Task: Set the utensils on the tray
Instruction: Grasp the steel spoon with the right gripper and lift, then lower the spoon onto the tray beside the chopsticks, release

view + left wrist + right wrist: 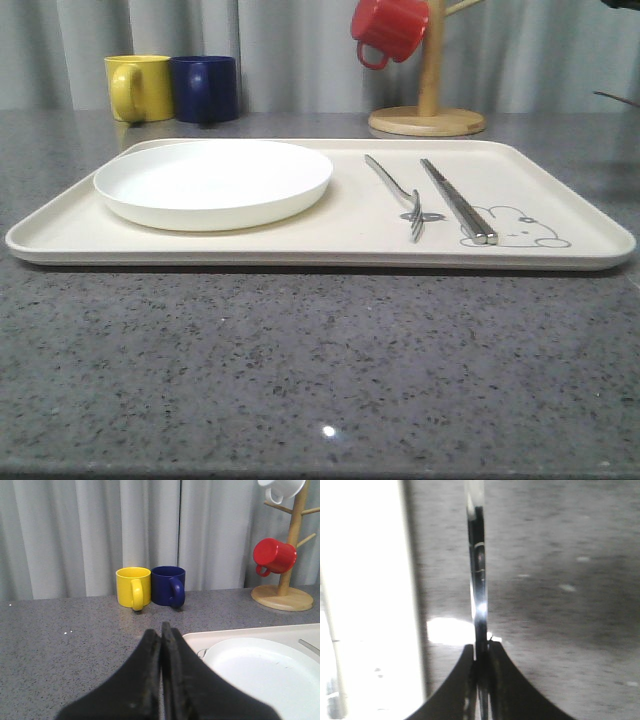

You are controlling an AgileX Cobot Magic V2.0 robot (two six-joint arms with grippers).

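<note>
The robot's right gripper needs to release the spoon on the cream tray (527, 200) (376, 640) between the chopsticks and the tray's near side edge. The spoon is still over the table beside the tray.
The cream tray (560, 190) lies across the grey table with a round white plate (213, 180) on its left half. A silver fork (400, 190) and a pair of chopsticks (458, 200) rest side by side on its right half, by the rabbit drawing. My right gripper (481, 647) is shut on the slim shiny handle of the spoon (477, 570), held over the table just beside the tray's bright edge (365, 580); the bowl is out of view. My left gripper (161, 627) is shut with nothing in it, out of the fixed camera's view (200, 637).
A yellow mug (140, 87) and a dark blue mug (205, 88) stand behind the tray at the left. A wooden mug tree (428, 110) with a red mug (390, 28) stands behind it at the right. A curtain closes the back.
</note>
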